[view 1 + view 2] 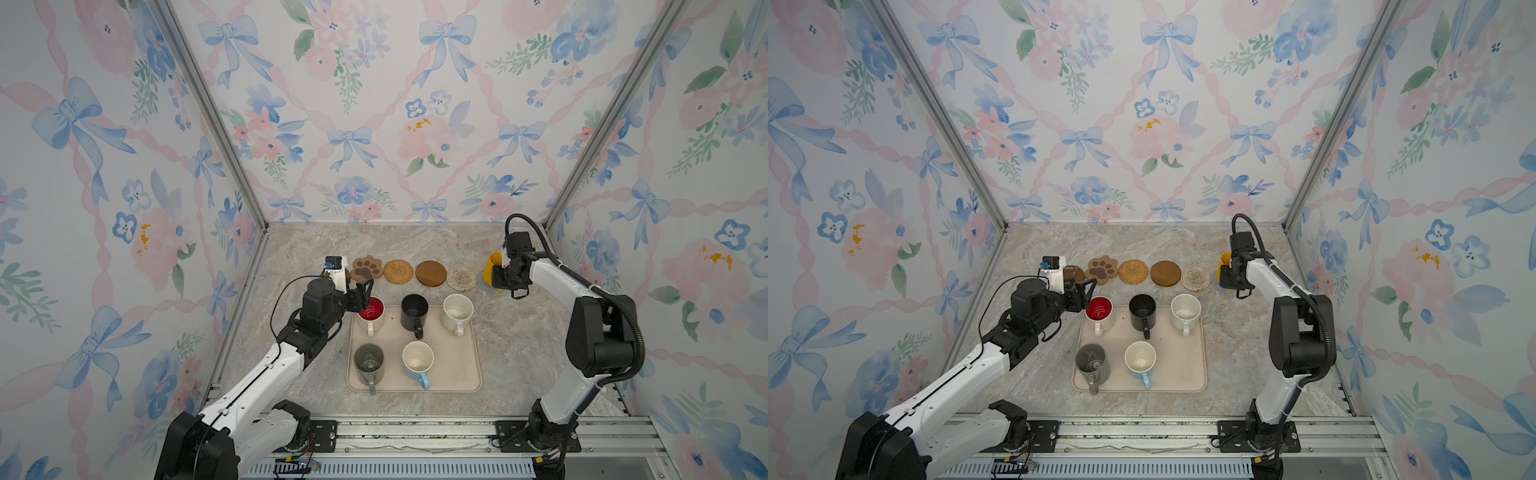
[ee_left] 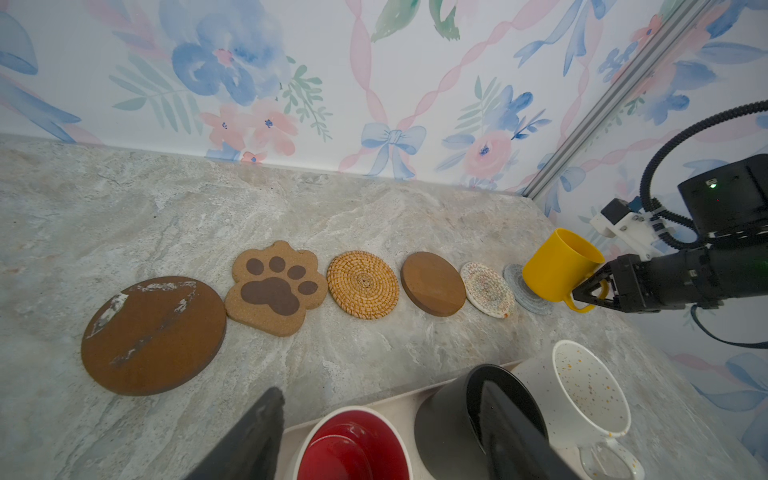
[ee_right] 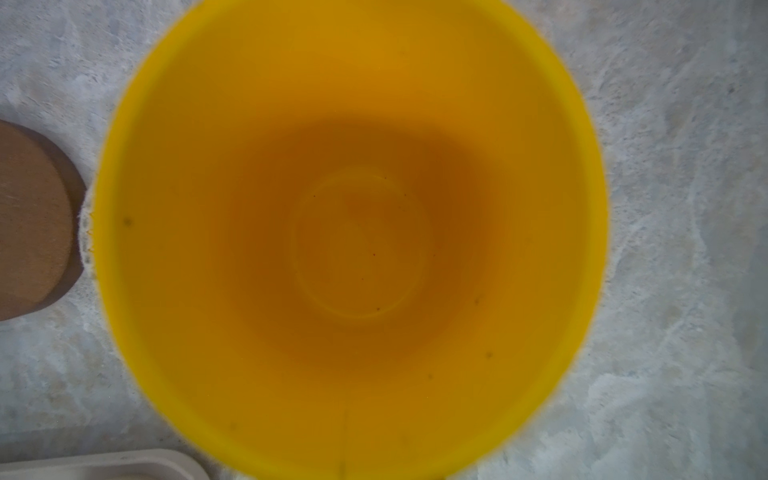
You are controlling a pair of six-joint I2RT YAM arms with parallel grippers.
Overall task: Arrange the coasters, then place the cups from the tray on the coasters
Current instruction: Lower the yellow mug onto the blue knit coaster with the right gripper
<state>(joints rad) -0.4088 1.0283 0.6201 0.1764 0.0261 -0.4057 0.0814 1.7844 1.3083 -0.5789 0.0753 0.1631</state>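
Next, my right gripper lets go of the yellow cup on the blue-grey coaster [image 1: 491,279], next to the cream woven one.
Several coasters lie in a row behind the tray [image 1: 457,374]: a dark brown disc [image 2: 153,334], a paw [image 1: 366,268], a rattan round [image 1: 398,272], a brown disc [image 1: 431,273], a cream woven round [image 1: 461,277] and a blue-grey round [image 2: 515,282]. My right gripper [image 2: 592,291] is shut on the handle of the yellow cup [image 1: 494,259], which is upright over the blue-grey coaster. I cannot tell whether it rests there. My left gripper [image 2: 374,436] is open over the tray's far left corner, with the red-inside cup [image 1: 372,311] below its fingers.
The tray also holds a black cup [image 1: 414,309], a cream speckled cup [image 1: 457,309], a grey cup [image 1: 368,361] and a light blue cup [image 1: 417,359]. The back wall stands behind the coaster row, and side walls close in on both sides.
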